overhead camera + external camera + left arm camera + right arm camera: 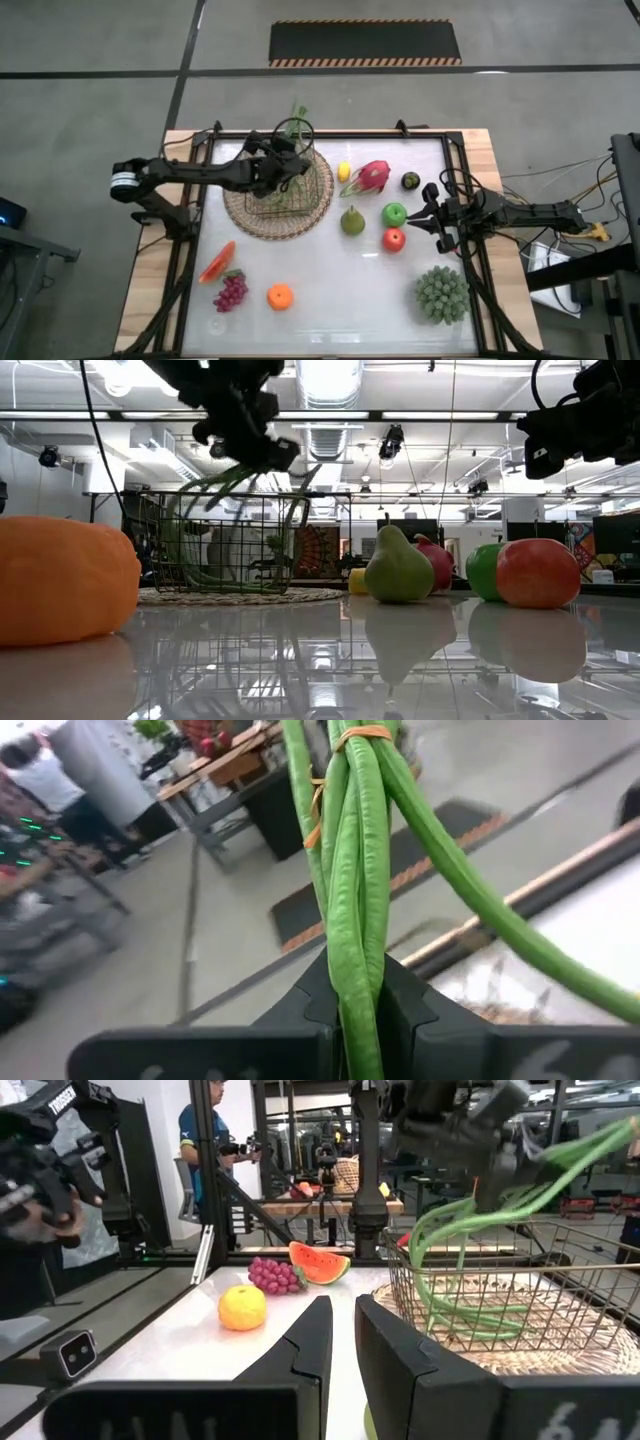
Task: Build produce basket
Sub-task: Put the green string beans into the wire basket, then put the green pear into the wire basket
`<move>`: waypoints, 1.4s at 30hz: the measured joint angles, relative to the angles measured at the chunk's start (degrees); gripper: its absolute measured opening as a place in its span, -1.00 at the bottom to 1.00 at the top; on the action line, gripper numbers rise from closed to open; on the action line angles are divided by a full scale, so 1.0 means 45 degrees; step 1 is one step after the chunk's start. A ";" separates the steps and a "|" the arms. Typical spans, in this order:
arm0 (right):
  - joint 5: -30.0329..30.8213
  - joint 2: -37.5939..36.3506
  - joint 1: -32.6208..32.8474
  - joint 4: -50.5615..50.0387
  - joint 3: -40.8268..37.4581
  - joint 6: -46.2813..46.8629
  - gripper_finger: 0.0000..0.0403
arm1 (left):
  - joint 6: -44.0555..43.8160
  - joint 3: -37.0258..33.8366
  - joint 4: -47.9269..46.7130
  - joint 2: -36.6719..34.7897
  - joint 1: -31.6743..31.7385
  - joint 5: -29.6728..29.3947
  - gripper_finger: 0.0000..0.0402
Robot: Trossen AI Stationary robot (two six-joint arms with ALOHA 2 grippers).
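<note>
My left gripper has the green beans. It will let go of them inside the wire basket, on the basket's side point(273, 191) toward the watermelon slice.
The basket point(285, 205) has wire walls and stands on a round tan woven mat at the table's far left; it also shows in the low view point(225, 550) and the right wrist view point(520, 1295). My left gripper point(283, 165) point(250, 445) hovers over it, shut on a bundle of long green beans point(355, 840) tied with orange bands. Lemon point(344, 171), pink dragon fruit point(370, 177), pear point(352, 221), green apple point(394, 214) and red apple point(394, 239) lie mid-table. My right gripper point(432, 213) point(343, 1315) waits right of the apples, open by a narrow gap. My left gripper pinches the bean bundle point(358, 955) between its two fingers point(410, 1010), and the beans run on past the fingertips. It comes from above the basket, slanting in from the table's left. The beans' long curved ends point(215, 530) hang below it, inside the basket's wire walls point(450, 1305).
A watermelon slice point(217, 262), purple grapes point(231, 292) and an orange point(280, 296) lie at the near left. A large spiky green cluster point(441, 294) sits at the near right and a small dark fruit point(410, 181) far right. People stand in the room behind.
</note>
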 joint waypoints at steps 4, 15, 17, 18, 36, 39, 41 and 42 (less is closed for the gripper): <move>0.0000 0.0005 0.0000 0.0036 0.0000 -0.0016 -0.81 | 0.0883 -0.0607 -0.0142 -0.0020 0.0241 0.0965 -0.95; 0.0004 0.0010 0.0000 0.0119 0.0000 -0.0026 -0.81 | -0.1460 0.0032 -0.3045 0.0093 0.1002 0.4825 -0.95; 0.0005 0.0010 0.0000 0.0116 0.0000 -0.0026 -0.81 | -0.2329 0.0491 -0.4653 0.0091 0.1266 0.5427 -0.95; 0.0005 0.0010 0.0000 0.0115 0.0003 -0.0027 -0.81 | -0.2736 0.0663 -0.5350 0.0095 0.1401 0.5773 -0.95; 0.0005 0.0010 0.0000 0.0211 0.0000 -0.0171 -0.81 | -0.4361 0.1852 -0.8633 0.0164 0.2613 0.9429 -0.30; 0.0005 0.0010 0.0000 0.0211 0.0002 -0.0151 -0.81 | -0.4278 0.2203 -0.9286 0.0100 0.2594 0.9439 -0.05; 0.0005 0.0010 0.0000 0.0211 0.0000 -0.0147 -0.81 | -0.4244 0.2560 -0.9568 0.0056 0.2592 0.9436 0.08; 0.0005 0.0010 0.0000 0.0211 0.0000 -0.0145 -0.81 | -0.4137 0.2801 -0.9690 0.0047 0.2589 0.9456 0.13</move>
